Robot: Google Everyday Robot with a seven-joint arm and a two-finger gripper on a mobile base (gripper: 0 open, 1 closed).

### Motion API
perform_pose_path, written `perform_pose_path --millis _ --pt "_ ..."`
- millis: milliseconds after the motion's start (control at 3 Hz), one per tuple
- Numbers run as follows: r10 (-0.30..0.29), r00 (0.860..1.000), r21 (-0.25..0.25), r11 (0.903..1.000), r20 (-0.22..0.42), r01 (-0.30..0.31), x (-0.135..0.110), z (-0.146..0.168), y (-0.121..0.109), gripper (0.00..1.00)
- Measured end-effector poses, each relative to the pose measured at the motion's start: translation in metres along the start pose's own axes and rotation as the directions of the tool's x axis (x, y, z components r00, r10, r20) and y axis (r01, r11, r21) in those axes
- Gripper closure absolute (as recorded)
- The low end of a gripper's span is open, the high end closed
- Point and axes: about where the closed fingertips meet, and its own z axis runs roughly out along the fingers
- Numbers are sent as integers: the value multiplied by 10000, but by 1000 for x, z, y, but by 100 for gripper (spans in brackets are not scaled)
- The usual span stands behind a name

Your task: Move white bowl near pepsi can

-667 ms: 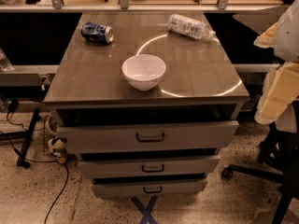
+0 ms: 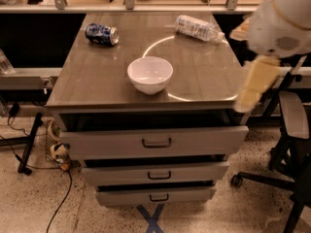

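Note:
The white bowl has a side that faces away from the pepsi can. Next, I close my gripper there, on the white bowl's rim (image 2: 170, 74).
The white bowl (image 2: 149, 74) stands upright near the front middle of the grey table top (image 2: 97, 81). The pepsi can (image 2: 102, 34), dark blue with a silver top, lies on its side at the back left corner, well apart from the bowl. My arm comes in from the upper right as a big white housing (image 2: 284, 18). Below it hangs a pale beige part that I take for my gripper (image 2: 253, 86), blurred, over the table's right front edge. It is to the right of the bowl, not touching it, and nothing shows in it.
A clear plastic bottle (image 2: 198, 28) with a white label lies on its side at the back right. Under the top are three drawers (image 2: 155, 142), slightly open. An office chair (image 2: 291, 144) stands to the right, and cables and a stand leg (image 2: 29, 140) lie to the left.
My arm has swung left, from beside the table to over its right front edge. The bowl, can and bottle have not moved.

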Motion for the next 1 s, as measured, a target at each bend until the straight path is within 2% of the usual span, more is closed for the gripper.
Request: perform_pose_path --millis 333,667,1000 --pt "-1522 9847 43 9883 847 1523 -64 44 -29 0" --pt "-2579 9584 -174 9649 1226 2619 -103 88 -25 0" --pt "-3219 9342 -338 9432 1535 3306 -131 130 -14 0"
